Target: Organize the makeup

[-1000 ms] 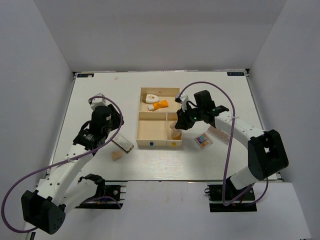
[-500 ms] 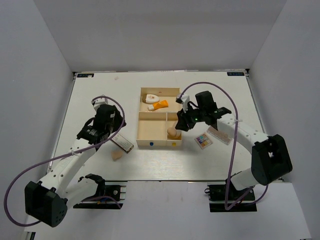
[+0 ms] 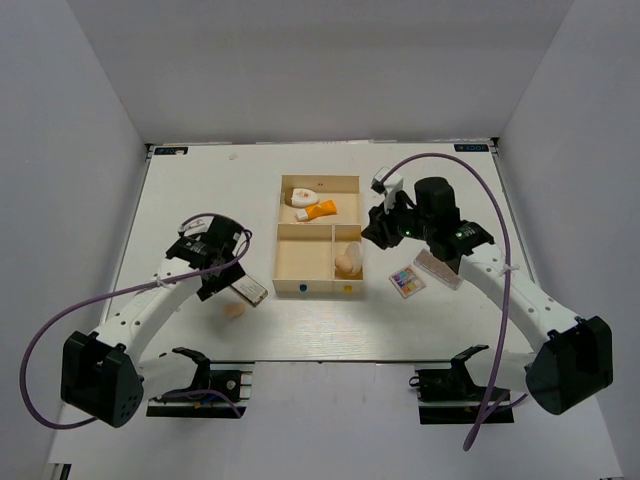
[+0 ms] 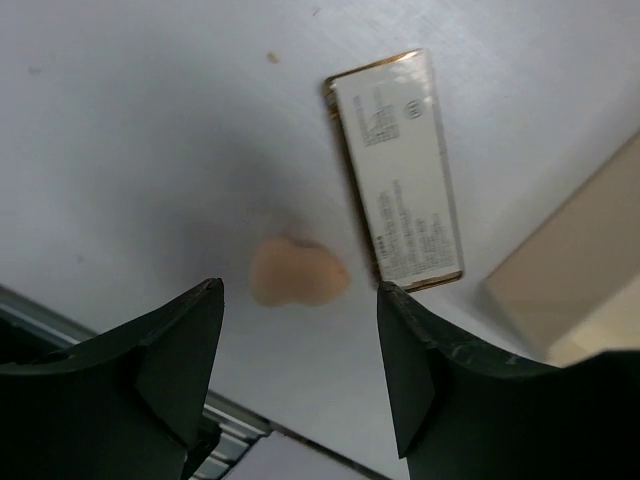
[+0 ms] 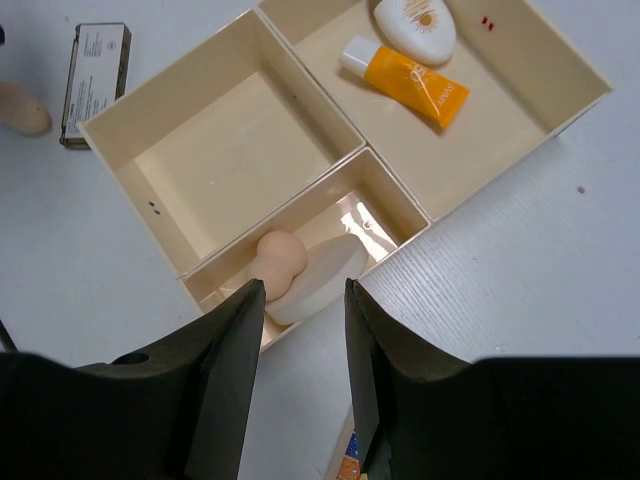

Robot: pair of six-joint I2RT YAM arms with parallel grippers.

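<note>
I should next close my left gripper on the narrow middle [image 3: 234, 310] [image 4: 298, 272] of the beige sponge that lies on the table beside the flat white palette.
The pale plastic box [image 3: 279, 232] holds an orange tube [image 3: 322, 210] and a white teardrop piece [image 3: 301, 196] in its far compartment. Its near right compartment holds a beige sponge [image 5: 278, 262] leaning on a round cream puff [image 5: 325, 280]. My right gripper [image 5: 303, 290] is open and empty, raised above that compartment's right side [image 3: 372, 230]. A second beige sponge [image 4: 298, 284] lies on the table beside a flat white palette [image 4: 394, 168]. My left gripper [image 4: 298, 305] is open above that sponge [image 3: 222, 288]. A multicoloured palette [image 3: 406, 282] lies right of the box.
A pinkish flat palette [image 3: 438, 268] lies beside the multicoloured one, under the right arm. The box's near left compartment [image 5: 225, 160] holds nothing. The table's near edge [image 4: 150, 400] runs just below the left sponge.
My right gripper has let go of the sponge in the near right compartment and drawn back up and to the right. My left gripper has swung nearer, over the sponge on the table.
</note>
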